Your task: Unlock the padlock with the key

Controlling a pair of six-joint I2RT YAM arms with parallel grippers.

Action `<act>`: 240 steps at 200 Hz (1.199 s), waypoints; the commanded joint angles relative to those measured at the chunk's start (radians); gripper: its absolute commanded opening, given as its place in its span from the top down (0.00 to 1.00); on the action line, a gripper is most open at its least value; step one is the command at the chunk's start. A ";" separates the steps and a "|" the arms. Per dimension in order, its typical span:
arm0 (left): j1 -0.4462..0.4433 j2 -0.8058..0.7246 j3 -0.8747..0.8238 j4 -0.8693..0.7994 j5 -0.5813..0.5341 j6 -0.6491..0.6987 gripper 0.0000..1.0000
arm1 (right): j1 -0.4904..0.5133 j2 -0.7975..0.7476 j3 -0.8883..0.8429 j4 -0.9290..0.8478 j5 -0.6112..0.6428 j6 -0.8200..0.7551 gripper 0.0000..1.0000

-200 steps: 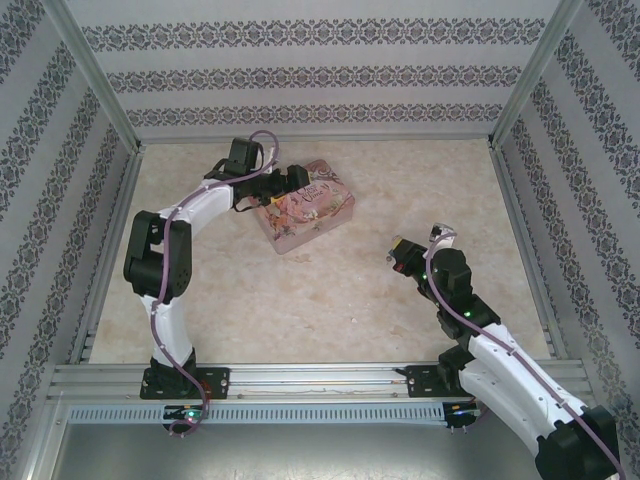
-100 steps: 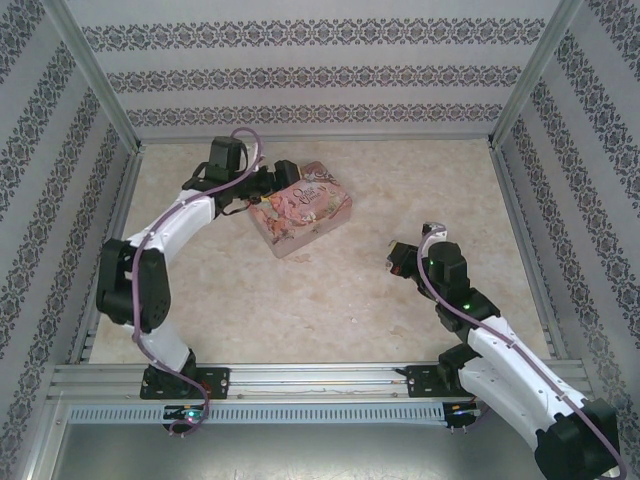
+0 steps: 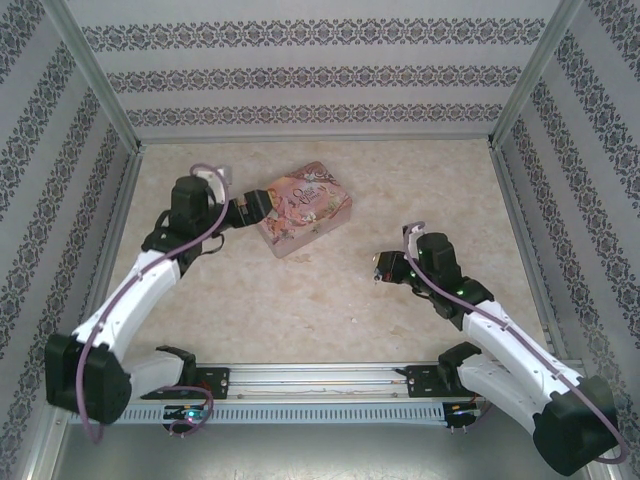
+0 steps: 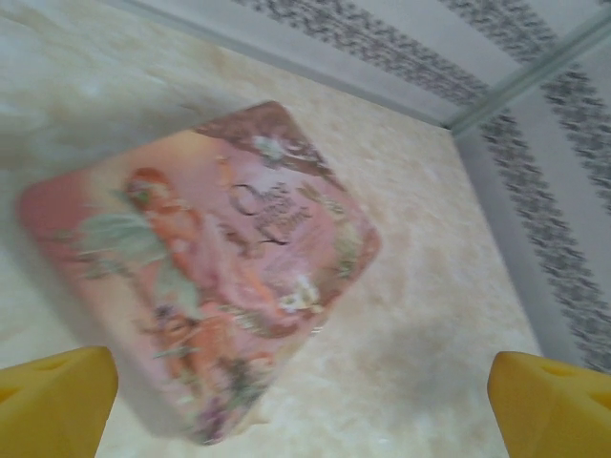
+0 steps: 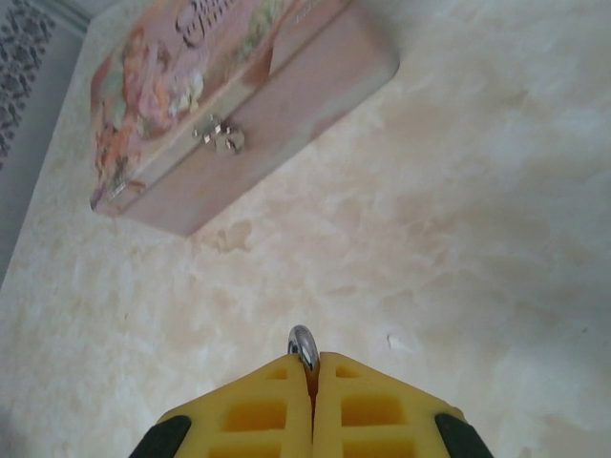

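My right gripper is going to release the padlock on the bare table (image 3: 365,309) between the pink tin and the near metal rail, nearer the rail.
My right gripper (image 5: 312,367) is shut, and a small silvery metal loop (image 5: 303,343) pokes out between its yellow pads. The loop looks like the padlock's shackle, while the blue body is hidden between the pads. In the top view this gripper (image 3: 385,266) hovers low over the table's right middle. My left gripper (image 4: 305,410) is open with nothing between its yellow fingertips (image 4: 52,401). It hangs just over the near left end of the pink tin (image 4: 200,258). From above, the left gripper (image 3: 254,207) sits at the tin's left edge.
The decorated pink tin (image 3: 303,206) lies closed at the back middle of the table. Its small metal latch (image 5: 220,136) faces my right gripper. Patterned walls and metal frame rails (image 3: 100,85) enclose the table on three sides.
The left arm has swung up and back to the left, drawing its gripper off the tin's top to its left edge. The right gripper has slid slightly left, staying shut.
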 commanded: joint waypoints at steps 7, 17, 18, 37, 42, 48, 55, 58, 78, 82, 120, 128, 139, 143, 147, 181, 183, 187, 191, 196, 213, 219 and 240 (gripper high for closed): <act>0.022 -0.131 -0.107 -0.003 -0.237 0.079 0.01 | 0.024 0.036 0.034 -0.081 -0.074 -0.037 1.00; 0.023 -0.178 -0.141 -0.015 -0.285 0.088 0.01 | 0.032 0.054 0.031 -0.096 -0.088 -0.043 1.00; 0.023 -0.182 -0.143 -0.016 -0.289 0.090 0.01 | 0.032 0.055 0.031 -0.097 -0.090 -0.044 1.00; 0.023 -0.254 -0.179 -0.048 -0.360 0.110 0.01 | 0.042 0.087 0.018 -0.107 -0.116 -0.045 1.00; 0.024 -0.268 -0.184 -0.056 -0.375 0.115 0.01 | 0.044 0.094 0.015 -0.107 -0.125 -0.044 1.00; 0.023 -0.282 -0.188 -0.063 -0.390 0.122 0.01 | 0.046 0.105 0.012 -0.105 -0.134 -0.044 1.00; 0.023 -0.296 -0.191 -0.070 -0.407 0.131 0.01 | 0.048 0.119 0.008 -0.104 -0.146 -0.044 1.00; 0.024 -0.300 -0.192 -0.072 -0.413 0.135 0.01 | 0.049 0.124 0.008 -0.103 -0.151 -0.044 1.00; 0.024 -0.316 -0.194 -0.072 -0.441 0.151 0.01 | 0.057 0.165 0.003 -0.098 -0.180 -0.044 1.00; 0.023 -0.316 -0.194 -0.071 -0.442 0.153 0.01 | 0.058 0.173 0.002 -0.096 -0.183 -0.042 1.00; 0.024 -0.307 -0.200 -0.048 -0.439 0.143 0.01 | 0.063 0.248 -0.018 -0.036 -0.212 -0.028 1.00; 0.023 -0.306 -0.203 -0.045 -0.438 0.140 0.01 | 0.065 0.264 -0.021 -0.029 -0.214 -0.030 1.00; 0.023 -0.306 -0.204 -0.044 -0.438 0.138 0.01 | 0.065 0.281 -0.020 -0.021 -0.215 -0.031 1.00; 0.024 -0.306 -0.203 -0.045 -0.439 0.138 0.01 | 0.065 0.289 -0.021 -0.019 -0.216 -0.033 1.00; 0.024 -0.306 -0.202 -0.045 -0.438 0.137 0.01 | 0.065 0.293 -0.020 -0.017 -0.214 -0.033 1.00; 0.024 -0.305 -0.190 -0.062 -0.442 0.140 0.01 | 0.065 0.328 -0.023 -0.007 -0.198 -0.033 1.00; 0.024 -0.305 -0.190 -0.063 -0.441 0.140 0.01 | 0.065 0.330 -0.023 -0.008 -0.197 -0.033 1.00; 0.023 -0.306 -0.188 -0.064 -0.441 0.141 0.01 | 0.065 0.334 -0.023 -0.007 -0.197 -0.033 1.00; 0.024 -0.306 -0.188 -0.065 -0.441 0.142 0.01 | 0.065 0.338 -0.023 -0.008 -0.197 -0.033 1.00; 0.023 -0.305 -0.187 -0.066 -0.442 0.141 0.01 | 0.065 0.343 -0.024 -0.007 -0.198 -0.034 1.00; 0.023 -0.307 -0.188 -0.070 -0.440 0.137 0.01 | 0.065 0.363 -0.022 -0.008 -0.202 -0.037 1.00; 0.024 -0.309 -0.188 -0.071 -0.441 0.135 0.01 | 0.065 0.373 -0.021 -0.008 -0.202 -0.037 1.00; 0.024 -0.310 -0.190 -0.074 -0.441 0.129 0.01 | 0.065 0.404 -0.018 -0.007 -0.209 -0.038 1.00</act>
